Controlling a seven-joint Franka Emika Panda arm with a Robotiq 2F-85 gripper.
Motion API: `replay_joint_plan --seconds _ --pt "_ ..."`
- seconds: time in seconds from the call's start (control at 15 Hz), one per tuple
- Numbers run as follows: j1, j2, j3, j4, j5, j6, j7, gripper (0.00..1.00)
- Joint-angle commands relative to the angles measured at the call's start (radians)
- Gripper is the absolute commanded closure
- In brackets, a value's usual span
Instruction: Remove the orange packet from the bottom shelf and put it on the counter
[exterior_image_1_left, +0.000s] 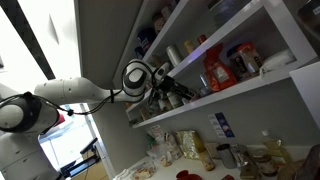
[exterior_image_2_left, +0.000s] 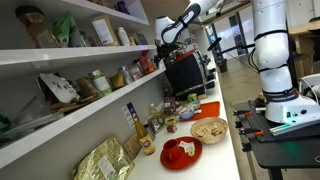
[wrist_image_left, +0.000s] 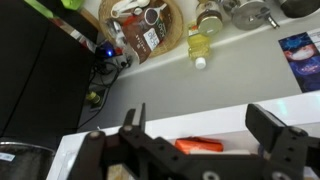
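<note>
I should next move my gripper to the top edge of the orange packet (exterior_image_1_left: 212, 52) on the bottom shelf and close it there.
The orange packet (exterior_image_1_left: 215, 71) stands on the bottom shelf (exterior_image_1_left: 270, 85) of the white rack, next to clear jars (exterior_image_1_left: 246, 61). My gripper (exterior_image_1_left: 174, 90) is at the same shelf's end, a short way from the packet. In the wrist view the gripper (wrist_image_left: 200, 115) is open, its fingers spread over the white shelf board (wrist_image_left: 165, 112), and the orange packet (wrist_image_left: 198, 145) lies between them, not touched. In an exterior view the gripper (exterior_image_2_left: 161, 42) hovers near the shelf end. The pale counter (wrist_image_left: 255, 55) lies below.
The counter (exterior_image_2_left: 222, 150) holds a red plate (exterior_image_2_left: 180, 152), a bowl (exterior_image_2_left: 208, 129), bottles (exterior_image_2_left: 148, 135) and a gold bag (exterior_image_2_left: 105, 160). A yellow bottle (wrist_image_left: 199, 45) and a basket (wrist_image_left: 143, 25) sit under the shelf. Higher shelves (exterior_image_2_left: 60, 52) carry jars and packets.
</note>
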Motion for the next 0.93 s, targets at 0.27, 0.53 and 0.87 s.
replay_joint_plan --seconds 0.27,0.53,0.87 --pt "0.003 0.181 -0.071 0.211 -0.089 0.165 0.043 0.00" --pt "0.017 0.243 -0.094 0.278 -0.002 0.226 -0.034 0.00" --pt "0.026 0.259 -0.072 0.293 0.218 0.222 -0.238 0.00"
